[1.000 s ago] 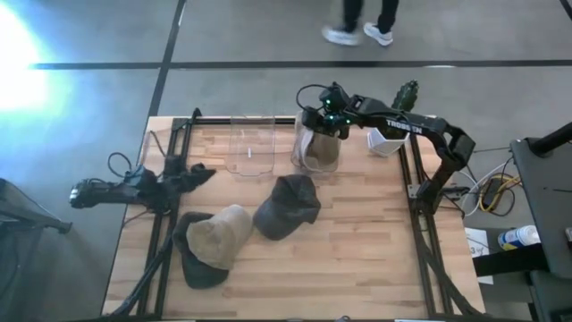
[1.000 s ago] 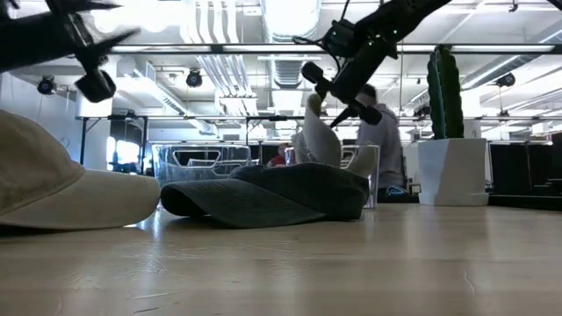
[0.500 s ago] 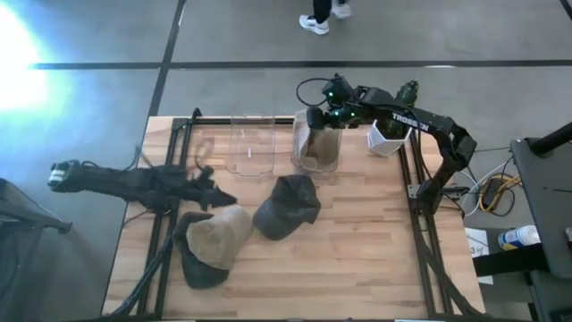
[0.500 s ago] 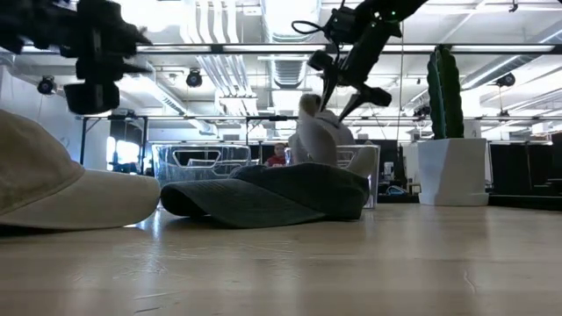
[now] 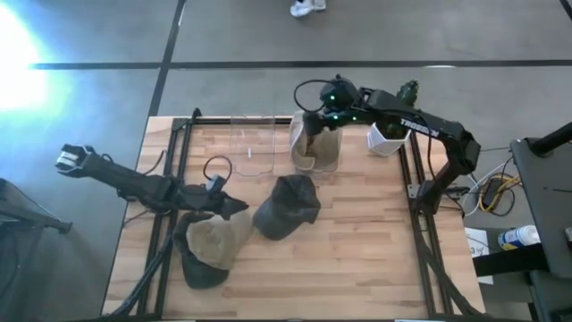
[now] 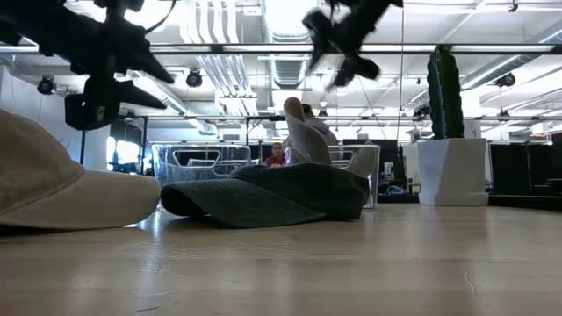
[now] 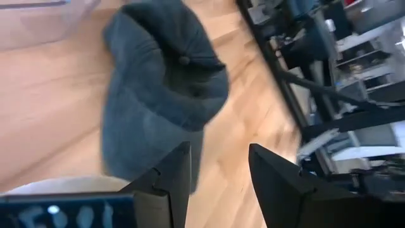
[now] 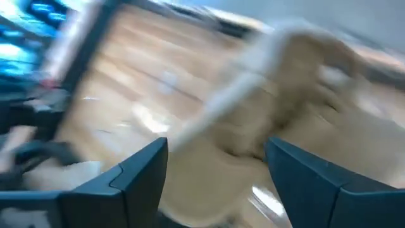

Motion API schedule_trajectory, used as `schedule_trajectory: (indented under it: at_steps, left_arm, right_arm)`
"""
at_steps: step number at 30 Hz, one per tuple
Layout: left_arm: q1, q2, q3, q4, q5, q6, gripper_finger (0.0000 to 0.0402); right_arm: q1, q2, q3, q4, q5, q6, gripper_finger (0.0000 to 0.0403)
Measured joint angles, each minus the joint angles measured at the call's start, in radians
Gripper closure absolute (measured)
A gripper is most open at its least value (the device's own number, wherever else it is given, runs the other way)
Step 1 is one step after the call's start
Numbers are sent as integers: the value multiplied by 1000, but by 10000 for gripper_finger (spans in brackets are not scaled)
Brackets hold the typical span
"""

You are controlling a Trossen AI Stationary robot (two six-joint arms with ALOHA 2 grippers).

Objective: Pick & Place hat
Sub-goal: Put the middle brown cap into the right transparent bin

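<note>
Next, I move my left gripper to the dark grey hat in the middle of the table and close it on the hat's visor (image 5: 271,223) (image 7: 152,147), the part nearest the beige hat.
A beige hat (image 5: 217,238) lies on the table's near left, overlapping a dark hat (image 5: 202,271). My left gripper (image 5: 234,207) hovers open over the beige hat's far right edge; in its wrist view (image 7: 218,152) it looks at the dark grey hat (image 7: 163,82) lying mid-table (image 5: 288,206). Another beige hat (image 5: 318,148) stands on end in a clear container (image 5: 332,165) at the far edge. My right gripper (image 5: 313,123) hangs open above that hat (image 8: 285,107), clear of it in the low view (image 6: 344,33).
An empty clear container (image 5: 251,148) stands left of the filled one. A white pot with a cactus (image 5: 391,134) sits at the far right corner (image 6: 450,140). Bare wood (image 5: 357,259) spreads across the near right of the table. A person's shoes (image 5: 306,7) show beyond the table.
My left arm has swung from the table's left edge toward the right and near side, ending over the beige hat. My right gripper has risen from the beige hat in the container and shifted slightly left; the hat stays standing in the container.
</note>
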Motion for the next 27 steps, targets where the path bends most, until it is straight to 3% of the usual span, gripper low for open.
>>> schedule_trajectory:
  at_steps: [6,11,15,21,27]
  left_arm:
    - [-11,2,0,-149,-6,-34,250]
    - [-11,2,-1,-299,-32,-77,250]
    - [-11,2,-2,-324,-51,-80,250]
    - [-12,2,-2,-323,-52,-80,250]
    - [-18,0,-2,-316,-54,-65,250]
  right_arm:
    - [98,74,132,135,-16,-1,161]
    - [162,240,282,130,-66,31,163]
    - [209,391,448,124,-70,43,163]
    - [217,605,713,-106,-59,-17,171]
    - [169,654,680,-344,-24,-81,177]
